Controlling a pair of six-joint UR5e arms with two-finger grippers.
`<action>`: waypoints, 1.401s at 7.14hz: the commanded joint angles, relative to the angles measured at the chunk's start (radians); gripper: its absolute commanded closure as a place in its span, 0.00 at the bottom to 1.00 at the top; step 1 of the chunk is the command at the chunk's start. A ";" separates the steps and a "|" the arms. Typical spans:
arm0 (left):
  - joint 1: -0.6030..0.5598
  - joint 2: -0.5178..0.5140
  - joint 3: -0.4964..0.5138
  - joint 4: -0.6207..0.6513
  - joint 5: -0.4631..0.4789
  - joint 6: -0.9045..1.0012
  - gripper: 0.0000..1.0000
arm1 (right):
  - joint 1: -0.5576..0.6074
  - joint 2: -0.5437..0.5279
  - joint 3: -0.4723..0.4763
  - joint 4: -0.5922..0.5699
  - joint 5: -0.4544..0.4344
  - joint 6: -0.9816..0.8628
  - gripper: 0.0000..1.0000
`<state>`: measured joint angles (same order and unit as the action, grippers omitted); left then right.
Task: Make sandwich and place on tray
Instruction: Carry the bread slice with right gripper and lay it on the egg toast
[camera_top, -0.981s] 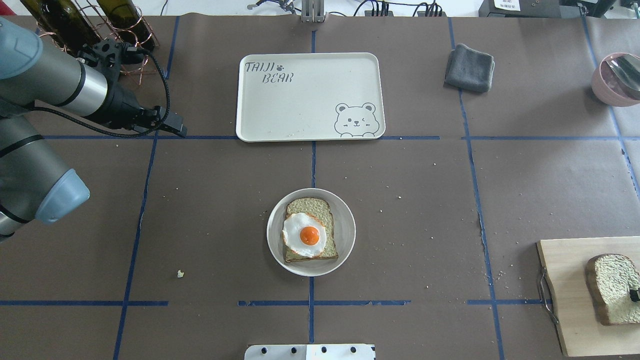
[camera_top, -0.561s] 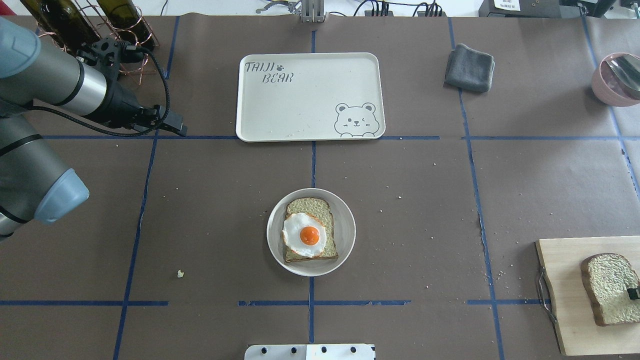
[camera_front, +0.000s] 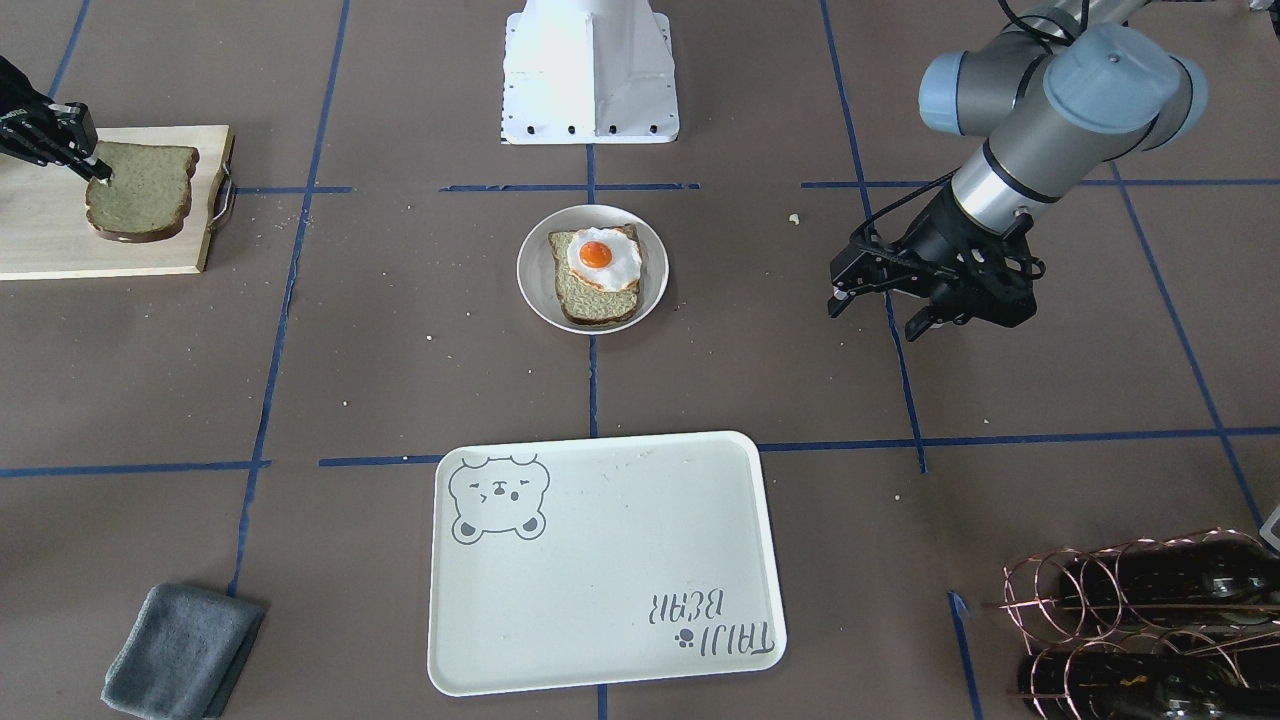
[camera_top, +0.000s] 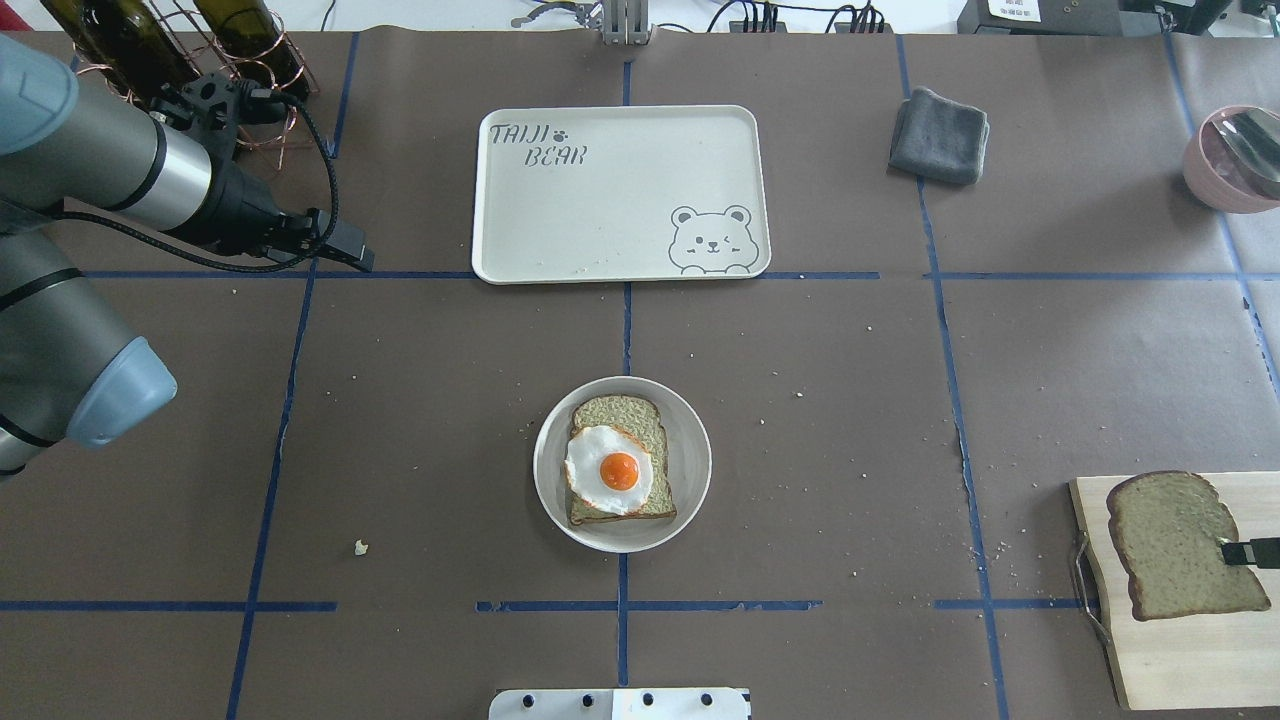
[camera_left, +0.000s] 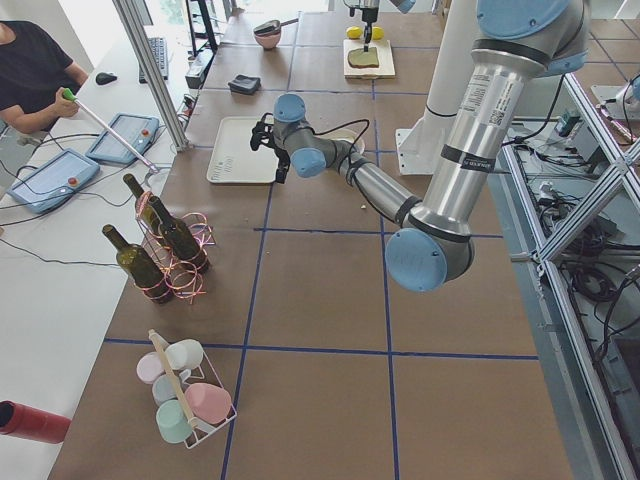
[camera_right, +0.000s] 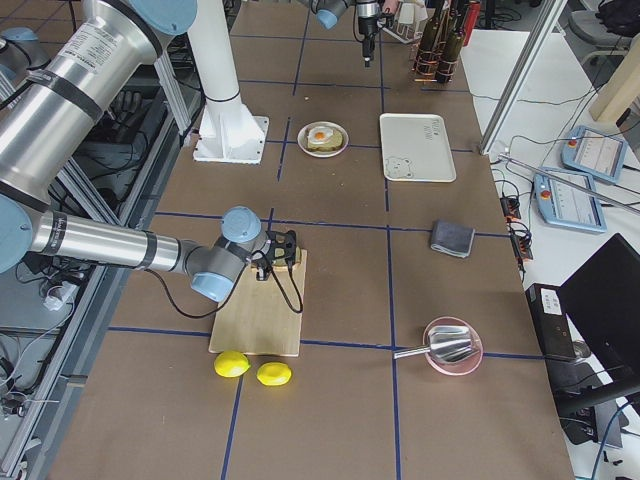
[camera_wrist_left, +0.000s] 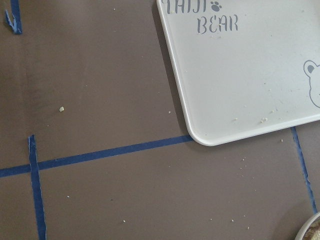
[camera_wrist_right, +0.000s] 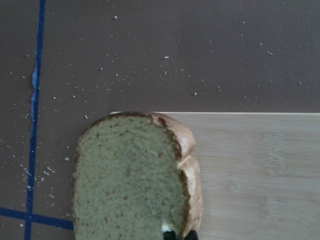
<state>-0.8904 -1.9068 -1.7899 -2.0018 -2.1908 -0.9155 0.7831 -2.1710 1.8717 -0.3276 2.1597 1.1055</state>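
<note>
My right gripper releases the second bread slice, now held above the cutting board, next on top of the fried egg (camera_front: 601, 257) on the round white plate.
On a round white plate (camera_top: 548, 500) in the table's middle lies one bread slice (camera_top: 622, 413) with a fried egg (camera_top: 610, 470) on top; they also show in the front view (camera_front: 603, 258). The cream bear tray (camera_top: 620, 190) is empty beyond it. My right gripper (camera_top: 1250, 552) is shut on the edge of a second bread slice (camera_top: 1170, 545) and holds it above the wooden cutting board (camera_top: 1190, 660); the right wrist view shows the slice (camera_wrist_right: 130, 180). My left gripper (camera_front: 873, 320) hovers open and empty, left of the tray.
A grey folded cloth (camera_top: 940, 135) lies at the far right of the tray. A pink bowl with a metal scoop (camera_top: 1235, 155) stands at the right edge. Wine bottles in a copper rack (camera_top: 170, 40) stand far left. Two lemons (camera_right: 232, 364) lie beside the board.
The bread slice in my right gripper has risen off the board, tilted and shifted left. My left arm has barely moved.
</note>
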 joint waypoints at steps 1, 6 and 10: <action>0.002 0.002 0.004 0.000 -0.001 0.001 0.00 | 0.146 0.106 0.034 -0.013 0.142 0.010 1.00; 0.004 0.002 0.017 0.000 -0.003 0.003 0.00 | 0.044 0.715 0.041 -0.447 0.141 0.292 1.00; 0.002 0.011 0.023 -0.005 -0.003 0.003 0.00 | -0.310 0.971 0.021 -0.714 -0.188 0.342 1.00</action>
<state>-0.8881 -1.8975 -1.7704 -2.0040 -2.1936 -0.9122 0.5690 -1.2472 1.9020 -0.9895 2.0592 1.4331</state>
